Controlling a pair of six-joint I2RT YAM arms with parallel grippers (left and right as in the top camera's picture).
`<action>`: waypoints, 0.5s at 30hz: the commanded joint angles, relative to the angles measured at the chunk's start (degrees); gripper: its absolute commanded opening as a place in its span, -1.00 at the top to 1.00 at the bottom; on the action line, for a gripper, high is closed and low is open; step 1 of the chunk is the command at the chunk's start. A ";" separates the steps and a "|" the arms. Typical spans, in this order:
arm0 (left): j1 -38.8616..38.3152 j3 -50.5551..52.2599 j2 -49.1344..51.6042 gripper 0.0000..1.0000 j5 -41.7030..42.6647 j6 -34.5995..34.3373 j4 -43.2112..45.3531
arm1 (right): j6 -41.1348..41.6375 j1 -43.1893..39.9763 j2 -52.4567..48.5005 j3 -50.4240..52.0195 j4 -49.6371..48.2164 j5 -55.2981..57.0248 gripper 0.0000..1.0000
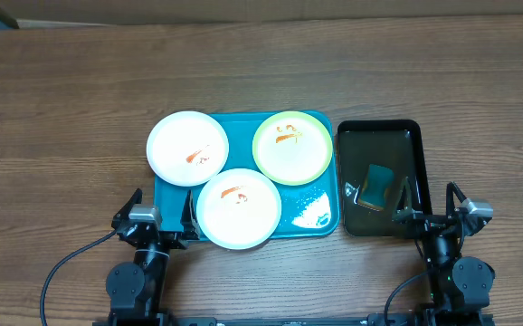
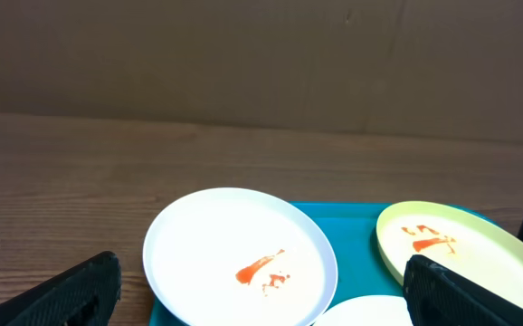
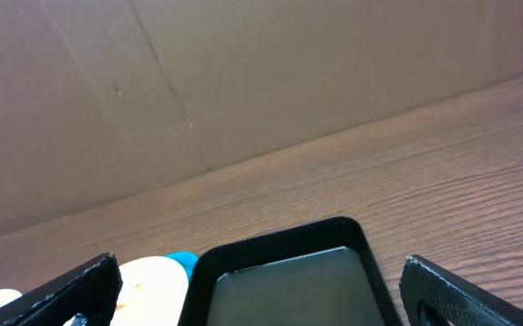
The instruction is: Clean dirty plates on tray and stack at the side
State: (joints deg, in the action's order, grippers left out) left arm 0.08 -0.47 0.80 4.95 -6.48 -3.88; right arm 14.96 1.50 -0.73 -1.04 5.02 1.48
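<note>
The teal-and-yellow sponge is lying in the black tray, and my right gripper will close on its middle (image 1: 376, 186), because the plates need wiping.
Three sauce-smeared plates lie on the teal tray (image 1: 315, 224). A white plate (image 1: 187, 148) is at its back left and overhangs the rim; it also shows in the left wrist view (image 2: 240, 254). A lime-green rimmed plate (image 1: 292, 147) is at the back right, seen too in the left wrist view (image 2: 461, 249). A second white plate (image 1: 239, 208) is at the front. My left gripper (image 1: 157, 226) is open and empty, raised at the tray's front left. My right gripper (image 1: 431, 220) is open and empty at the black tray's front right.
A smaller black tray (image 1: 379, 136) stands right of the teal tray, holding water and a teal-and-yellow sponge (image 1: 377, 184); it also shows in the right wrist view (image 3: 284, 272). A cardboard wall stands behind the wooden table (image 1: 62, 118).
</note>
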 commanded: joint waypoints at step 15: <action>-0.11 -14.69 11.93 -1.00 2.62 -5.29 -14.14 | 2.89 -0.22 -11.76 -15.67 14.88 -1.20 -1.00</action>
State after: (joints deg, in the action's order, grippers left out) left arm 0.08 -7.62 7.20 6.24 -11.60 -16.25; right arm 17.23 1.50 -8.45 -9.61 18.50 0.43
